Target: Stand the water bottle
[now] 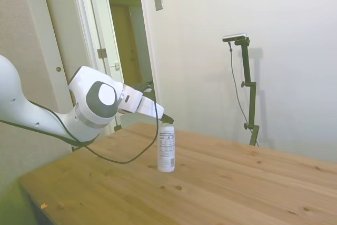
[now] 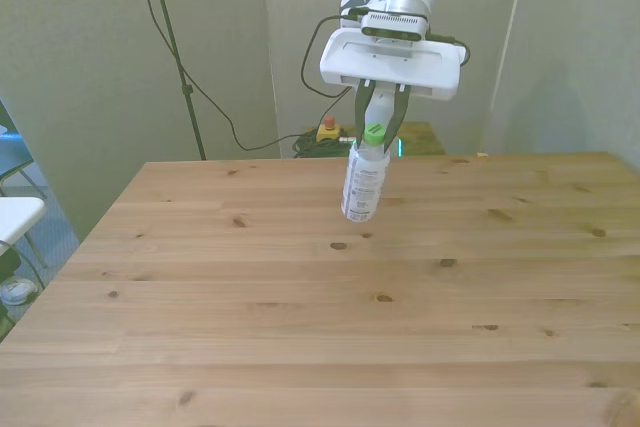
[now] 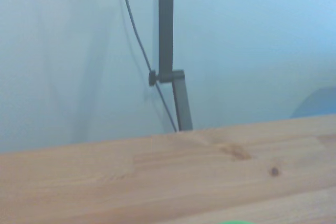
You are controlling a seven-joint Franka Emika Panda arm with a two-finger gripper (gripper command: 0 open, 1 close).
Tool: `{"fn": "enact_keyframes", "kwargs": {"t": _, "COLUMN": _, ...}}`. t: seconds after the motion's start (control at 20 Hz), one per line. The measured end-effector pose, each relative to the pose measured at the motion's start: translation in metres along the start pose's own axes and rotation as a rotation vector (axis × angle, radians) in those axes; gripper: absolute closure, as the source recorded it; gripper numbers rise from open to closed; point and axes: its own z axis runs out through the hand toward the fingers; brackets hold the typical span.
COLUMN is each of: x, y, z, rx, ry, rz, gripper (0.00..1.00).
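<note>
Next, my gripper lets go of the water bottle upright on the boards [image 1: 197, 166] between the dark knot and the black camera stand.
The water bottle [image 1: 166, 151] is nearly upright on the wooden table [image 1: 237, 183], its base on or just above the boards. In the front view the water bottle [image 2: 362, 182] leans slightly, its base toward the front view's left. My gripper [image 2: 375, 130] reaches down over it, its two dark fingers pressed on either side of the green cap [image 2: 373, 132]. From the side, the gripper [image 1: 167, 120] meets the bottle's top. In the wrist view only a sliver of the green cap [image 3: 235, 222] shows, over the table [image 3: 157, 182].
Bare wooden boards with dark knots [image 2: 338, 245] surround the bottle. A black cable [image 1: 121, 159] loops from the arm down toward the tabletop. A wall stands behind the table's far edge, and an open doorway [image 1: 126, 35] lies behind the arm.
</note>
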Motion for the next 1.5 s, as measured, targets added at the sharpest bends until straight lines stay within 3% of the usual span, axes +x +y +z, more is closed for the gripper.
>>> {"fn": "enact_keyframes", "kwargs": {"t": 0.25, "x": 0.014, "y": -0.003, "z": -0.001, "rx": 0.035, "ry": 0.123, "rz": 0.023, "gripper": 1.00}}
{"fn": "enact_keyframes", "kwargs": {"t": 0.45, "x": 0.011, "y": -0.042, "z": 0.003, "rx": 0.094, "ry": 0.197, "rz": 0.040, "gripper": 1.00}}
{"fn": "enact_keyframes", "kwargs": {"t": 0.65, "x": -0.016, "y": -0.074, "z": 0.027, "rx": 0.122, "ry": 0.278, "rz": 0.052, "gripper": 1.00}}
{"fn": "enact_keyframes", "kwargs": {"t": 0.8, "x": -0.043, "y": -0.065, "z": 0.060, "rx": 0.122, "ry": 0.313, "rz": 0.042, "gripper": 1.00}}
{"fn": "enact_keyframes", "kwargs": {"t": 1.1, "x": -0.036, "y": -0.051, "z": 0.126, "rx": 0.109, "ry": 0.305, "rz": 0.085, "gripper": 1.00}}
{"fn": "enact_keyframes", "kwargs": {"t": 1.5, "x": -0.044, "y": -0.037, "z": 0.150, "rx": 0.143, "ry": 0.311, "rz": 0.101, "gripper": 1.00}}
